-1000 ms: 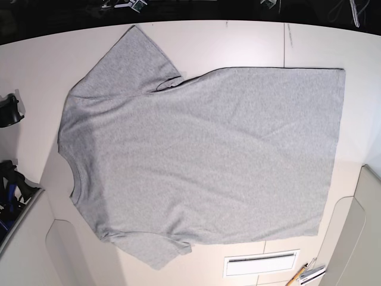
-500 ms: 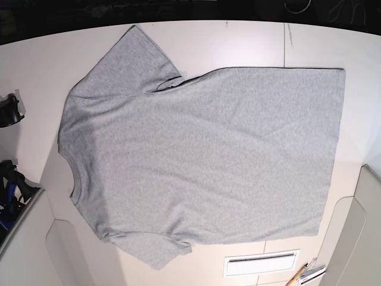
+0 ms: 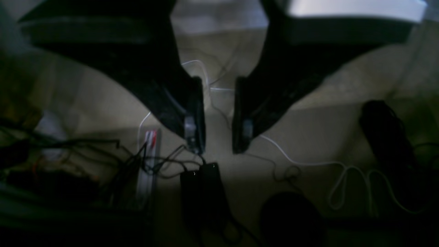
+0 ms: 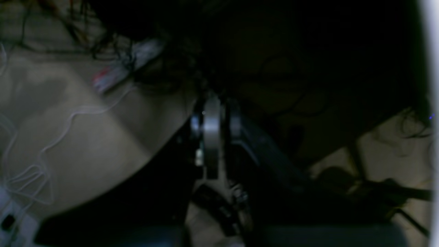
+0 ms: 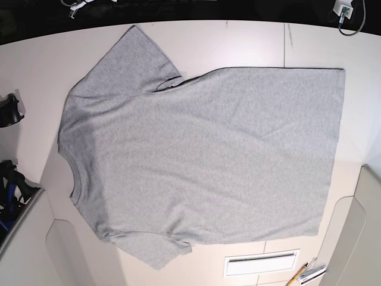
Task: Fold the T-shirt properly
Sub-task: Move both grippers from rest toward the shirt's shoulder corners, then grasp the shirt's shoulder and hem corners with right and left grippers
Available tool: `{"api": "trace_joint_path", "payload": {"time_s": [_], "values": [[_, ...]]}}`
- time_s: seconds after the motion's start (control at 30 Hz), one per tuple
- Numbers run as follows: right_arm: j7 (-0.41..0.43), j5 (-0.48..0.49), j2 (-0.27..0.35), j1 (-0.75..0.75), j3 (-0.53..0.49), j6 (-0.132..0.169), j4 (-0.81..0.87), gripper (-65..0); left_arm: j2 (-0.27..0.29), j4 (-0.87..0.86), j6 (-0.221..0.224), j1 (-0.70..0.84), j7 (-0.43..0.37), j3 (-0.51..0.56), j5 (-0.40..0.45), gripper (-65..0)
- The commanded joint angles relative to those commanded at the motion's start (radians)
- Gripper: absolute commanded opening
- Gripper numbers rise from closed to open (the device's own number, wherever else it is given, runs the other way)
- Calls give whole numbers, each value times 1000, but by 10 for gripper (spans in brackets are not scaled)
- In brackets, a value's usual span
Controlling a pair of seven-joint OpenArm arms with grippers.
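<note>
My right gripper will close on the outer edge of the T-shirt's near sleeve (image 5: pixel 113 52), slightly in from the pointed corner of the sleeve.
The heather-grey T-shirt (image 5: pixel 202 155) lies spread flat on the white table (image 5: pixel 238 42). Its neck (image 5: pixel 70 164) is at the left, its hem at the right, and one sleeve (image 5: pixel 128 62) points to the far edge. The side facing up is plain; no lettering or label shows. My left gripper (image 3: pixel 219 147) is open and empty, away from the table, over a floor with cables. In the right wrist view the picture is dark, but my right gripper's dark fingers show, with the floor and a white cable beyond them. No gripper is over the shirt.
A slotted vent (image 5: pixel 262 263) and pens (image 5: pixel 306 274) sit near the front right of the table. Black gear (image 5: pixel 9 110) stands at the left edge. Small white parts (image 5: pixel 345 9) show past the far edge. A black adapter (image 3: pixel 205 188) and white cable (image 3: pixel 343 171) lie on the floor.
The T-shirt has not moved. Small white parts past the table's far edge have shifted outward, toward the upper corners of the base view.
</note>
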Motion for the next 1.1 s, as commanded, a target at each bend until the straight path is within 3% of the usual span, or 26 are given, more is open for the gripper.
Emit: {"api": "trace_joint_path", "payload": {"time_s": [0.1,0.17,0.3,0.4,0.53,0.6,0.7,0.73,0.83,0.9,0.97,1.03,1.1], "values": [[-11,22,0,3,27,-12,96,-627,0,51,0,0,12,-95,-55,-362],[-12,28,-1,3,45,-68,154,-627,0,77,0,0,12,-148,-91,-352],[-42,29,-26,15,79,-208,227,-627,0,108,0,-1,11,-204,-114,-351],[-144,67,-82,60,85,-321,229,-626,0,110,0,-13,11,-204,-129,-350],[-345,19,-171,124,85,-384,229,-621,0,110,0,-42,14,-204,-131,-310],[-364,20,-197,124,90,-385,229,-564,0,110,0,-51,15,-204,-131,-274],[-381,40,-241,124,96,-385,229,-346,-19,110,0,-56,14,-204,-132,-273],[-389,53,-262,124,102,-385,229,-303,-27,110,0,-56,14,-204,-132,-273],[-405,97,-319,124,127,-370,229,-296,-43,110,0,-56,14,-204,-132,-273],[-405,163,-354,122,167,-330,229,-296,-53,110,0,-56,15,-204,-132,-273],[-406,269,-399,116,245,-271,229,-296,-52,110,1,-56,15,-204,-132,-273],[-408,355,-456,105,350,-171,229,-296,-53,110,0,-56,16,-204,-157,-273],[-417,480,-507,100,460,-52,229,-296,-53,110,0,-56,20,-205,-190,-273]]}}
